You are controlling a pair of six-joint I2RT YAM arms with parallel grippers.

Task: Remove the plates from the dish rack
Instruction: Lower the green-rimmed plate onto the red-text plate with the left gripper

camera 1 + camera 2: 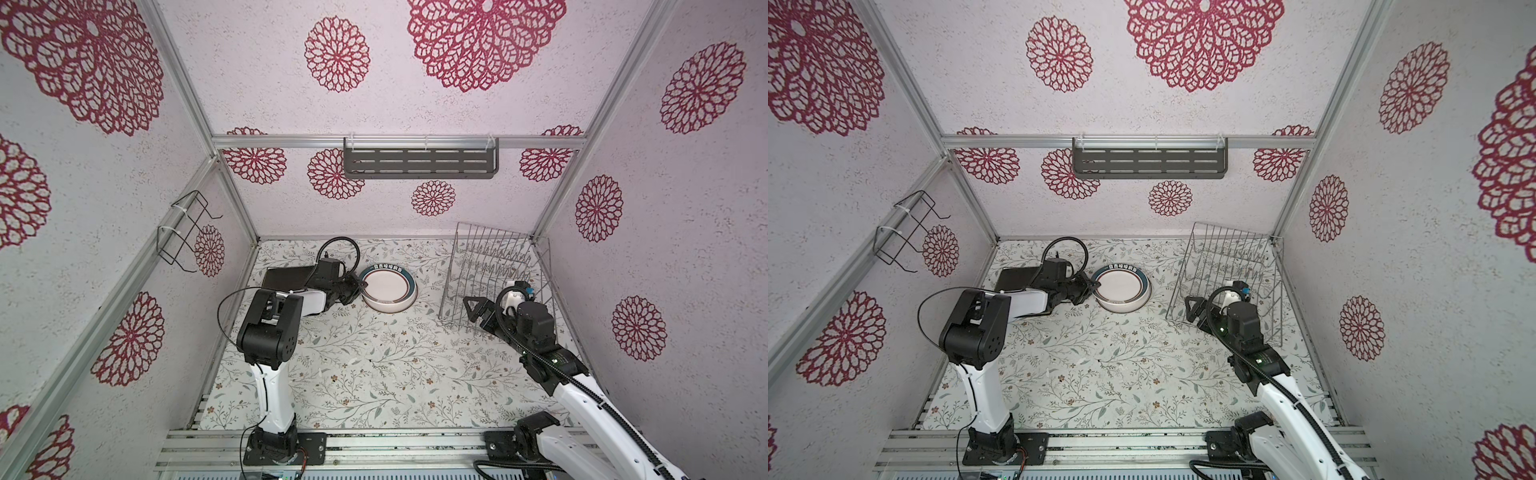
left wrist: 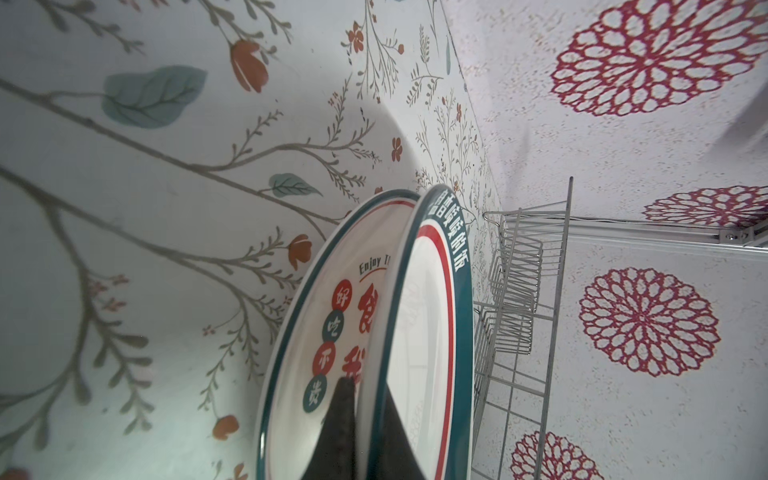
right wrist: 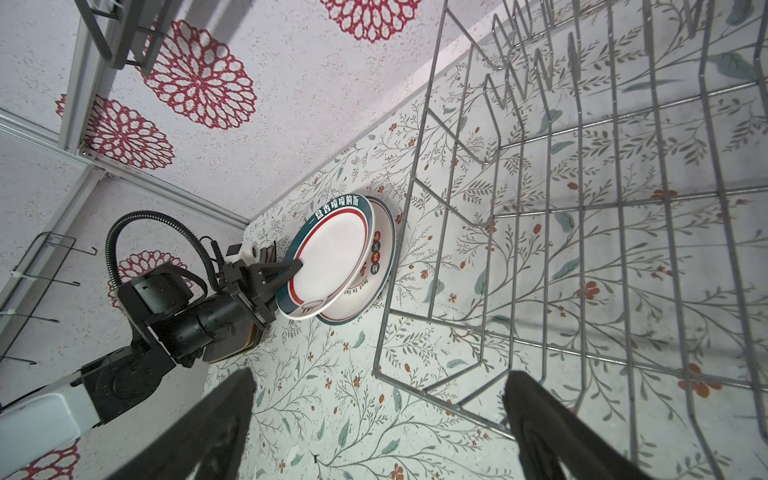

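Next, my left gripper releases the teal-rimmed plate squarely on top of the round white plate with red characters (image 1: 389, 289) (image 2: 366, 356).
A round teal-rimmed plate (image 1: 388, 286) (image 3: 332, 253) is held tilted above a round white plate with red characters (image 2: 332, 332) (image 3: 376, 266) on the flowered table. My left gripper (image 1: 359, 286) (image 2: 365, 432) is shut on the teal-rimmed plate's (image 2: 424, 332) near rim, one finger on each face. Dark square plates (image 1: 286, 277) (image 3: 232, 349) are stacked under the left arm. The silver wire dish rack (image 1: 494, 274) (image 3: 582, 208) stands at the back right with no plate showing in it. My right gripper (image 1: 492, 301) (image 3: 378, 415) is open over the rack's front-left corner, holding nothing.
A dark grey slotted shelf (image 1: 419, 160) hangs on the back wall. A small black wire holder (image 1: 187, 232) is tied to the left wall's rail. Aluminium rails (image 1: 395, 446) run along the table's front edge, where both arm bases are bolted.
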